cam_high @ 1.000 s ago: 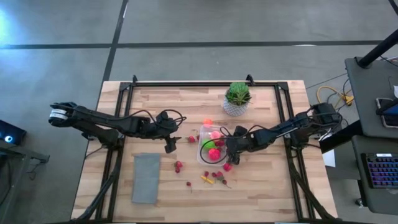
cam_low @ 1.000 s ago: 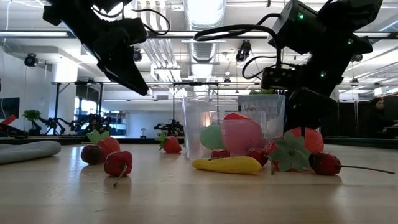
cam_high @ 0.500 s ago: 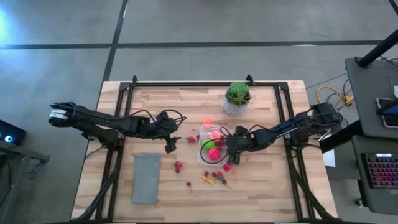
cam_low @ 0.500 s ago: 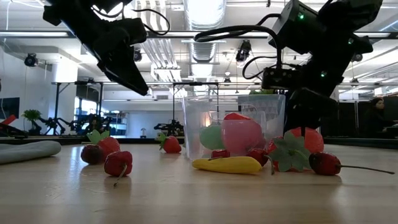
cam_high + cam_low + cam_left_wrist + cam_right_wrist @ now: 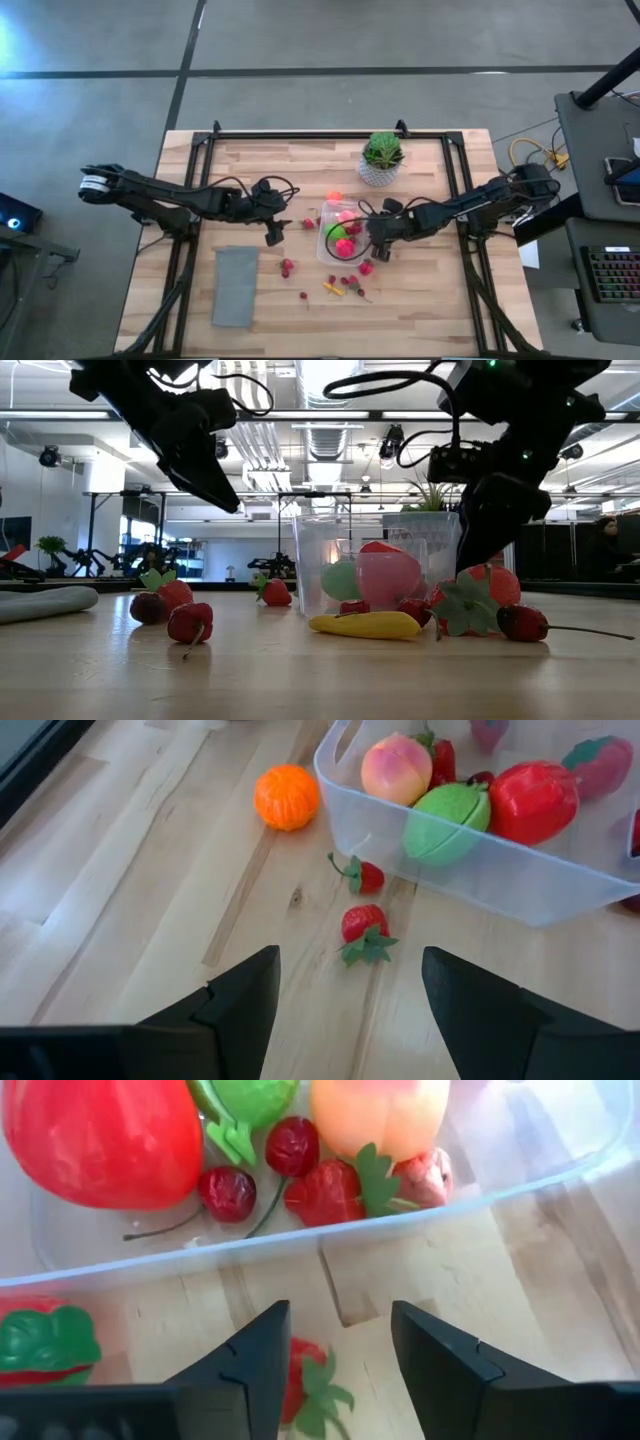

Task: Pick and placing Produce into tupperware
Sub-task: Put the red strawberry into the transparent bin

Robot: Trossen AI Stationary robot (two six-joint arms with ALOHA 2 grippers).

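Note:
Next, my right gripper opens, backs away from the tub and closes around the strawberry's red body (image 5: 298, 1376), because its fingertips now reach past the small strawberry toward the tub.
The clear tupperware (image 5: 323, 252) stands mid-table and holds a peach (image 5: 378, 1110), a green piece (image 5: 447, 820), a big red piece (image 5: 100, 1135), cherries and a strawberry. My right gripper (image 5: 340, 1315) hovers open at the tub's near right wall, pointing steeply down. A small strawberry (image 5: 308, 1375) shows on the wood between its fingers. A leafy red fruit (image 5: 490, 585) lies beside it. My left gripper (image 5: 350, 960) hangs open above the table left of the tub. Two strawberries (image 5: 365, 920) and an orange ball (image 5: 286, 797) lie beyond its fingers. My right gripper has the small strawberry (image 5: 300, 1360) low between its fingers, close against one finger (image 5: 255, 1370) and apart from the other. I cannot tell whether that finger touches it. The fingers come from above, slanting toward the tub.
A spiky potted plant (image 5: 382, 158) stands behind the tub. A flat grey rectangle (image 5: 235, 285) lies near left. Loose berries (image 5: 287, 267), a yellow banana (image 5: 365, 625) and a stemmed cherry (image 5: 520, 622) lie in front of the tub. Black frame rails run along both table sides.
My right gripper has risen a little beside the tub's right wall, still pointing steeply down. The fruit around it has stayed where it was.

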